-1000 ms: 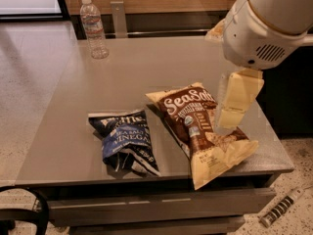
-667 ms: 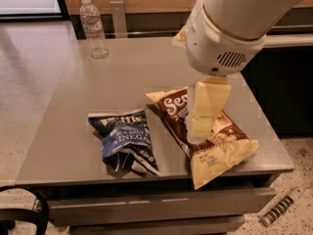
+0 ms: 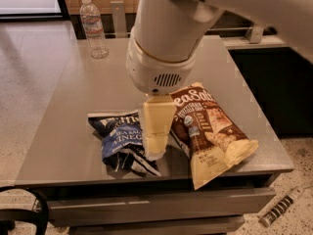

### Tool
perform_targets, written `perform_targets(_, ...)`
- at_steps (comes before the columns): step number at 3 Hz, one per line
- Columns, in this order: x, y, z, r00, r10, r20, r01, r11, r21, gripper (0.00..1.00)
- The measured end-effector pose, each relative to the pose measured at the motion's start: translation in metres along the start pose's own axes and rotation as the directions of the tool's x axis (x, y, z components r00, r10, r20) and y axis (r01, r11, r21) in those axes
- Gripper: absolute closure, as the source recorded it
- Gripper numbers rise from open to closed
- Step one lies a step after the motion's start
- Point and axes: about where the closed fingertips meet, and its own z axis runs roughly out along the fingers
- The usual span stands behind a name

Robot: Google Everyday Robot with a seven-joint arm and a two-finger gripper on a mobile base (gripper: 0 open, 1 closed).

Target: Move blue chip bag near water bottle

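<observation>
The robot's gripper will close on the crumpled middle (image 3: pixel 131 149) of the blue chip bag, inward from the edge next to the brown bag.
The blue chip bag (image 3: pixel 119 140) lies crumpled and flat near the table's front edge, left of centre. The water bottle (image 3: pixel 93 27) stands upright at the table's far left corner, well away from the bag. My gripper (image 3: pixel 154 150) hangs down from the big white arm (image 3: pixel 164 53) and hovers well above the table, over the blue bag's right edge. The arm hides part of the blue bag's right side.
A larger brown and yellow chip bag (image 3: pixel 210 131) lies just right of the gripper, reaching the front right corner of the grey table (image 3: pixel 73 92). A dark counter (image 3: pixel 274 82) stands to the right. A black curved object (image 3: pixel 24 214) is at the bottom left.
The arm has swung left across the brown bag, and the gripper now hovers well above the table, over the blue bag's right edge. The bags and the bottle have not moved.
</observation>
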Motion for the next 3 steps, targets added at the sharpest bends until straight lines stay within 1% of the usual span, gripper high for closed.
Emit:
perform_targets(1,-0.008,0.003,0.031,1.0,-0.002,0.011,0.003,0.9988,-0.049,0.0)
perform_targets(2,-0.01,0.016,0.073,0.999,-0.003,0.039,0.007,0.9967,-0.081,0.0)
perform_targets(3,-0.01,0.022,0.096,0.998,-0.007,0.06,0.012,0.9952,-0.097,0.0)
